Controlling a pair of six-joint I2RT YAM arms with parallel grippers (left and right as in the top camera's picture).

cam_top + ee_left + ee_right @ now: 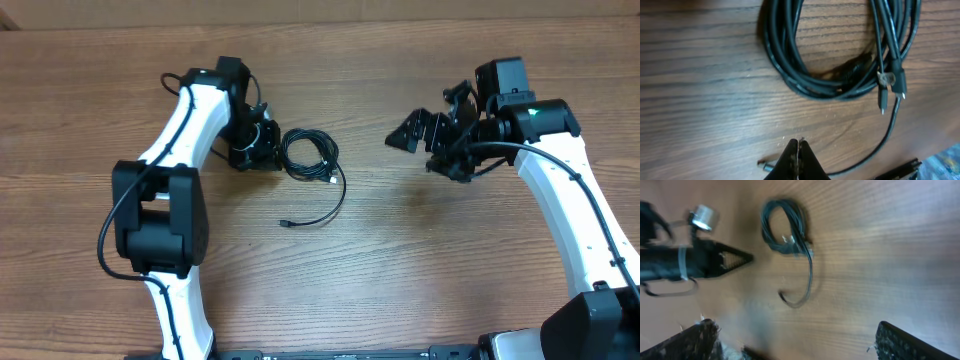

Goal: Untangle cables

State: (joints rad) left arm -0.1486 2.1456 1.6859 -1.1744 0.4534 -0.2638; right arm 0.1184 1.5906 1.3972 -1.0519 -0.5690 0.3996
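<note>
The black coil is just beyond my left gripper, which is shut and empty, so next I open that gripper and take the coil's side [288, 160] nearest my left arm.
The cables [308, 155] lie as a black coil on the wooden table, just right of my left gripper [262, 150]. One strand curves down from the coil to a loose plug end [287, 223]. In the left wrist view the coil [790, 65] fills the top, with two plugs [899, 89] hanging at its right side. My left gripper [798, 146] is shut below the coil with nothing visible between its tips. The loose strand [880, 147] passes behind the fingers, and its plug tip [765, 164] shows at their left. My right gripper [418, 148] is open, well right of the coil. Its view shows the coil [785, 227] far ahead.
The left arm [175, 140] reaches in from the front left, the right arm [560, 190] from the front right. Bare wood [380, 250] lies between them. In the right wrist view the left arm's shut gripper [735, 257] points at the coil.
</note>
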